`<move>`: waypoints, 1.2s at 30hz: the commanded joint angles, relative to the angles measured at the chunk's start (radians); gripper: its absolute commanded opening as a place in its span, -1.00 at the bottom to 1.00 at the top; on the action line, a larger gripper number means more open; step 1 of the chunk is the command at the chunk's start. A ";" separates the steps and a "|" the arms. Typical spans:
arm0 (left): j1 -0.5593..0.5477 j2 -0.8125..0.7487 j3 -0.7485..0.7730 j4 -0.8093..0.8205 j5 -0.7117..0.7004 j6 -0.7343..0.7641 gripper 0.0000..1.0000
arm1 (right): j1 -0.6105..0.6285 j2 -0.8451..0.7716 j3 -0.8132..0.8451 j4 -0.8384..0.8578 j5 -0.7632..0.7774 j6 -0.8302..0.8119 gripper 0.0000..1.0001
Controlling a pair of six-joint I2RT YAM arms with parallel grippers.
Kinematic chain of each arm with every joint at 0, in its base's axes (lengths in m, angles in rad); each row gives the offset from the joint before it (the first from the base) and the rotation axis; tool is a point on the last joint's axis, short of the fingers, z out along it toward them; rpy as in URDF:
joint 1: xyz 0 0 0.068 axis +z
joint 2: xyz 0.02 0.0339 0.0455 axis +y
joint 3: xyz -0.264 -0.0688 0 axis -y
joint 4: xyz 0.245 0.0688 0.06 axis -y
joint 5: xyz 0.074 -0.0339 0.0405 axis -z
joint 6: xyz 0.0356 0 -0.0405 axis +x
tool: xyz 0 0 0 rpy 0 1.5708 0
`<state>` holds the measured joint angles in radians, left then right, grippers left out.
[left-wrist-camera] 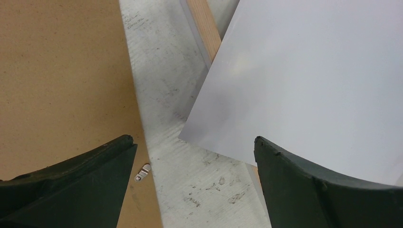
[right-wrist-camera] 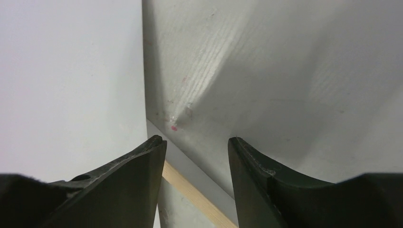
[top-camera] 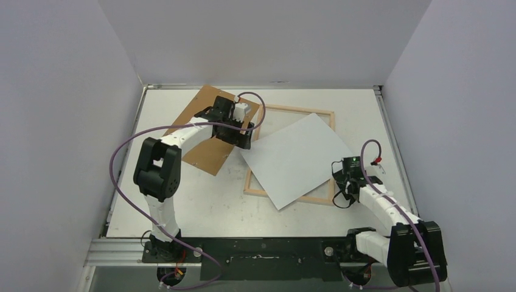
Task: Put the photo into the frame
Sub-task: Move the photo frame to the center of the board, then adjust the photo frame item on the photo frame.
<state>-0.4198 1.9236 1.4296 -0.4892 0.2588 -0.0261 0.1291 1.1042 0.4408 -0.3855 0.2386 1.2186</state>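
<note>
The photo sits crooked with its corners past the frame's bars, so the robot's right gripper should pinch the photo's edge (top-camera: 330,177), lift it and turn it square.
The photo (top-camera: 298,159) lies white back up, turned askew across the pale wood frame (top-camera: 299,110). My left gripper (top-camera: 246,143) is open and empty just above the table, by the photo's left corner. In the left wrist view my left gripper (left-wrist-camera: 193,140) straddles bare table, with the photo (left-wrist-camera: 309,80) at the right and a frame bar (left-wrist-camera: 204,23) beyond it. My right gripper (top-camera: 342,181) is open and empty at the photo's right edge. In the right wrist view my right gripper (right-wrist-camera: 196,140) is open, with the photo (right-wrist-camera: 71,80) at the left and a frame bar (right-wrist-camera: 190,192) between the fingers.
A brown fibreboard backing panel (top-camera: 207,143) lies left of the frame, partly under my left arm; it also shows in the left wrist view (left-wrist-camera: 62,80), with a small metal turn clip (left-wrist-camera: 142,172) on it. White walls enclose the table on three sides.
</note>
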 commanded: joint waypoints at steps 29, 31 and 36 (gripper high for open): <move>0.026 0.055 0.098 -0.014 0.056 0.097 0.51 | -0.397 0.108 -0.110 0.487 -0.593 -0.182 0.32; 0.026 0.060 0.101 -0.020 0.060 0.097 0.46 | -0.393 0.127 -0.120 0.516 -0.594 -0.175 0.30; 0.026 0.053 0.101 -0.032 0.069 0.098 0.41 | -0.393 0.159 -0.156 0.617 -0.598 -0.149 0.16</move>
<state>-0.4019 1.9820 1.4784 -0.5064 0.2985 0.0612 -0.2676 1.2331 0.3275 0.1532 -0.3702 1.0508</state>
